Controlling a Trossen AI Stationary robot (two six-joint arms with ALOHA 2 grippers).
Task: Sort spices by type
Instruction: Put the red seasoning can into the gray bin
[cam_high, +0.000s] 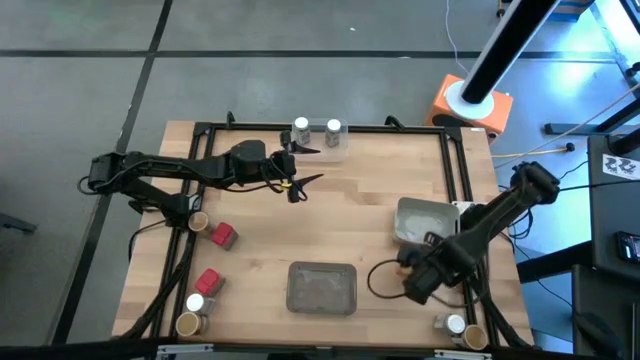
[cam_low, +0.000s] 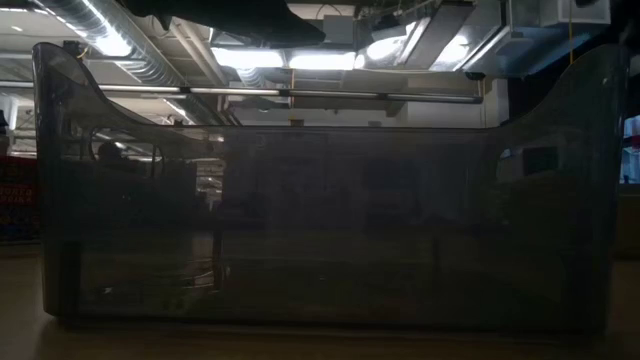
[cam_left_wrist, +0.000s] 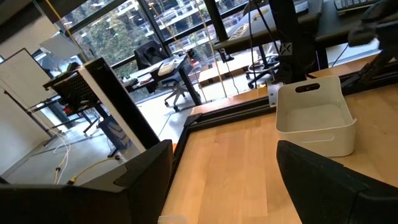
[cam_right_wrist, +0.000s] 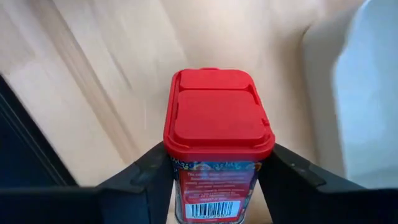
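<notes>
The robot's right gripper should release the red pack on bare wood (cam_high: 361, 240) between the grey tray and the clear tray.
My right gripper (cam_right_wrist: 214, 180) is shut on a small red pack (cam_right_wrist: 217, 118) with a red flip cap. In the high view this gripper (cam_high: 408, 264) is near the table's right side, beside the grey tray (cam_high: 425, 222), and it covers the pack. My left gripper (cam_high: 306, 166) is open and holds nothing, close to two white-capped jars (cam_high: 300, 128) (cam_high: 333, 129) standing at the far edge. More spices stand along the left edge: a tan-topped jar (cam_high: 197, 221), two red packs (cam_high: 222, 236) (cam_high: 207, 281), a white-capped jar (cam_high: 195, 303) and a tan-topped jar (cam_high: 187, 323). My right gripper pinches the red pack between its two fingers (cam_right_wrist: 152, 174), one on each side of the body just below the cap (cam_right_wrist: 186, 168). The cap end points toward the wrist camera. The pack's lower end is hidden, so I cannot tell whether it is lifted clear.
A clear plastic tray (cam_high: 321, 287) sits at the middle of the near edge, and its wall (cam_low: 320, 230) fills the low view. A white-capped jar (cam_high: 455, 325) and a tan-topped jar (cam_high: 474, 337) stand at the near right corner. Bare wood lies at the table's middle.
</notes>
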